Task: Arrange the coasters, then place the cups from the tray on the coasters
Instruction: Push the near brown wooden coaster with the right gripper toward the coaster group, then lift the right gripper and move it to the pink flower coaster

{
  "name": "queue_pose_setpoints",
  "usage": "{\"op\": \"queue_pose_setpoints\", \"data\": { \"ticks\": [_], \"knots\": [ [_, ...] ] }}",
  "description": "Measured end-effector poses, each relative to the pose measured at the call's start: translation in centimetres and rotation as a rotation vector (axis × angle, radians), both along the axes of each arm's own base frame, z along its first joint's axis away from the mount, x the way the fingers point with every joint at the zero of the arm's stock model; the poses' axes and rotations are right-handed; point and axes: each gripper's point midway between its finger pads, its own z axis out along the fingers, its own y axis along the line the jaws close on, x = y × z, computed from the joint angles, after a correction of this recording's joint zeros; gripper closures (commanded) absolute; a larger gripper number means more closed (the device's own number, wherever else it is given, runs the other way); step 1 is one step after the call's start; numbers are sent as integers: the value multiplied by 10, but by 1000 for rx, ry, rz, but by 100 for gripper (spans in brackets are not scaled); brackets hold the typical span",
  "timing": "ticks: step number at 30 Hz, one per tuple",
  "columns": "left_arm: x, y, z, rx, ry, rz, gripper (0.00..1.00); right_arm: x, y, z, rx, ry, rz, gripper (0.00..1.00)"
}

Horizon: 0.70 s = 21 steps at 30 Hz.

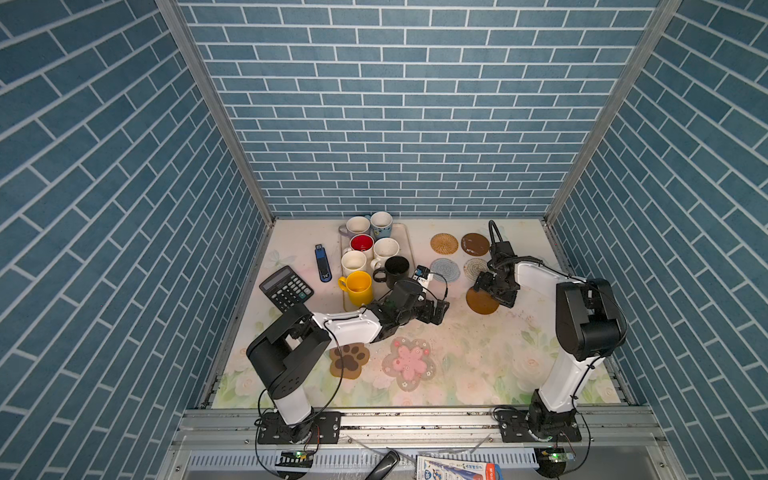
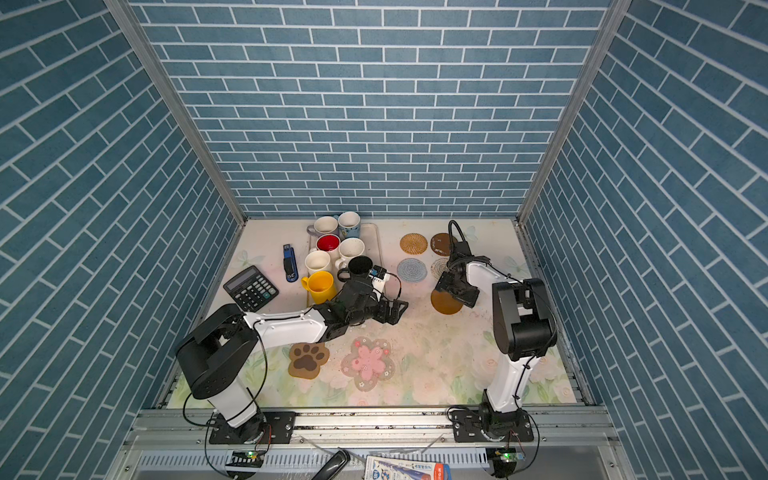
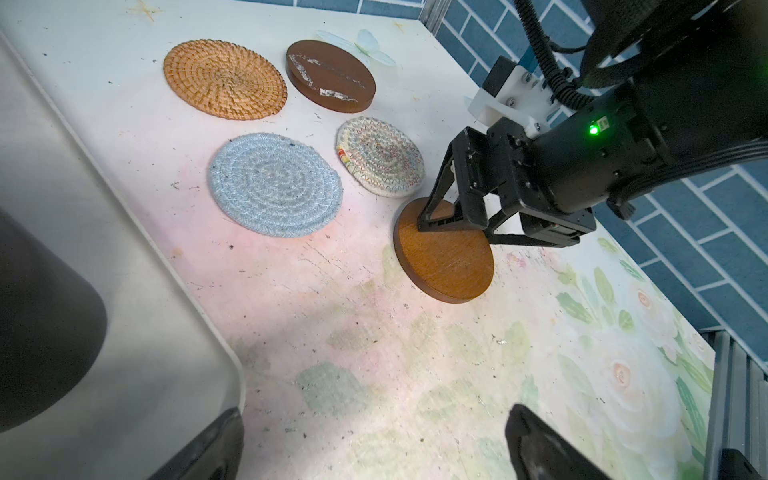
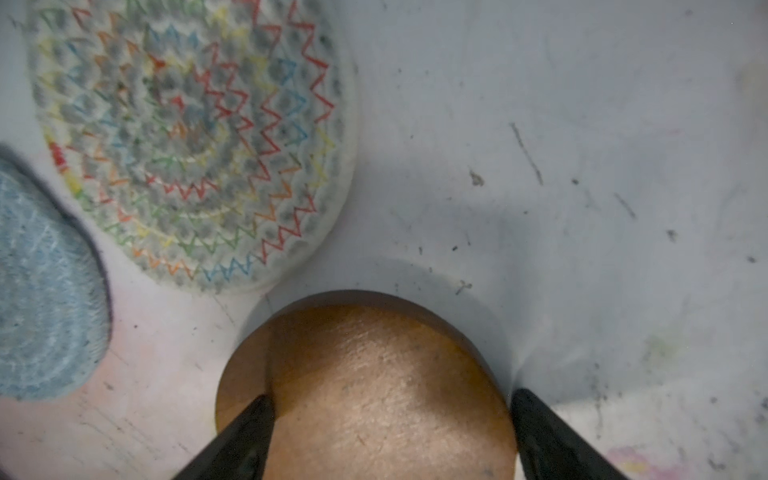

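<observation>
My right gripper is to close next on the edge of the pink flower coaster (image 1: 429,348), on the side that faces the lighter brown disc.
Several cups stand on the beige tray (image 1: 409,245), among them a yellow one (image 1: 357,287) and a black one (image 1: 395,270) at its near end. Coasters lie right of it: woven tan (image 1: 444,243), dark brown disc (image 1: 475,244), pale blue (image 1: 444,270), whitish woven (image 1: 475,268). The paw coaster (image 1: 349,359) and the pink flower coaster (image 1: 409,363) lie nearer the front. My right gripper (image 4: 390,399) is open low over a lighter brown disc (image 3: 444,266); one finger is over its top, the other beside its edge. My left gripper (image 3: 378,440) hovers open and empty by the tray's near corner.
A black calculator (image 1: 286,288) and a blue stapler (image 1: 323,262) lie left of the tray. Blue brick walls close in the back and both sides. The floral table mat (image 1: 478,353) shows bare between the flower coaster and the right arm's base.
</observation>
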Motion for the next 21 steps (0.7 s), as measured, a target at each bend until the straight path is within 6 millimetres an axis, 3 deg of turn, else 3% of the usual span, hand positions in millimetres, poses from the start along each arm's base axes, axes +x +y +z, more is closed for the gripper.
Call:
{"op": "queue_pose_setpoints", "data": {
  "ticks": [4,10,14,17,21],
  "knots": [
    [-2,6,0,39,25,10,1,-6,1,7,-3,-14,53,7],
    [-9,22,25,79,23,35,7,-3,8,53,29,-137,134,9],
    [-20,36,30,119,52,37,14,-5,20,75,82,-193,195,17],
    [-35,48,28,149,83,32,29,-10,35,85,132,-220,255,27],
    [-58,61,21,195,121,12,51,-31,66,80,227,-218,344,29]
  ]
}}
